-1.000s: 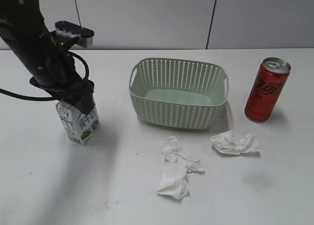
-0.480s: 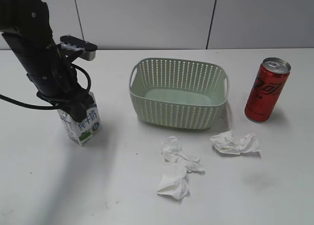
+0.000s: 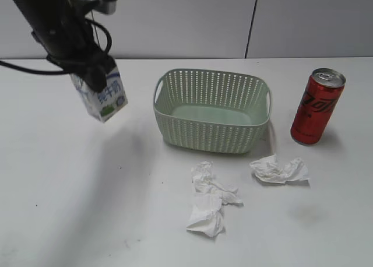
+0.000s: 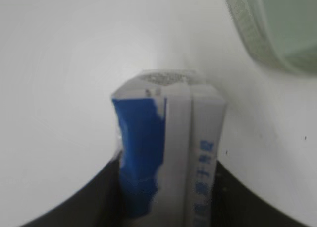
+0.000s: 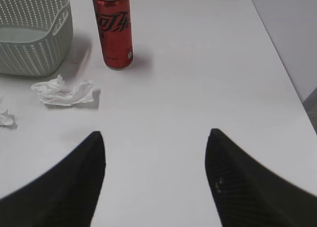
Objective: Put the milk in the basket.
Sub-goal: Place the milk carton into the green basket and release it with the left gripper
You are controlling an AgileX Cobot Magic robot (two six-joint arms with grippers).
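Observation:
Next, my left gripper sets the milk down inside the basket's end (image 3: 232, 115) nearest the red can.
The milk (image 3: 104, 96), a small white carton with blue characters and a green patch, hangs tilted in the air left of the basket (image 3: 211, 109). My left gripper (image 3: 87, 69) is shut on its top. In the left wrist view the milk (image 4: 166, 152) fills the middle between the dark fingers, and the basket's rim (image 4: 252, 31) shows at the upper right. The basket is pale green, perforated and holds nothing. My right gripper (image 5: 154, 138) is open and empty over bare table; it is out of the exterior view.
A red can (image 3: 317, 106) stands right of the basket and also shows in the right wrist view (image 5: 113, 28). Crumpled white tissues (image 3: 210, 200) (image 3: 280, 169) lie in front of the basket. The white table (image 3: 70, 208) meets a grey wall behind.
My left gripper has lifted the milk off the table and carried it up and slightly right, toward the basket. Nothing else has moved.

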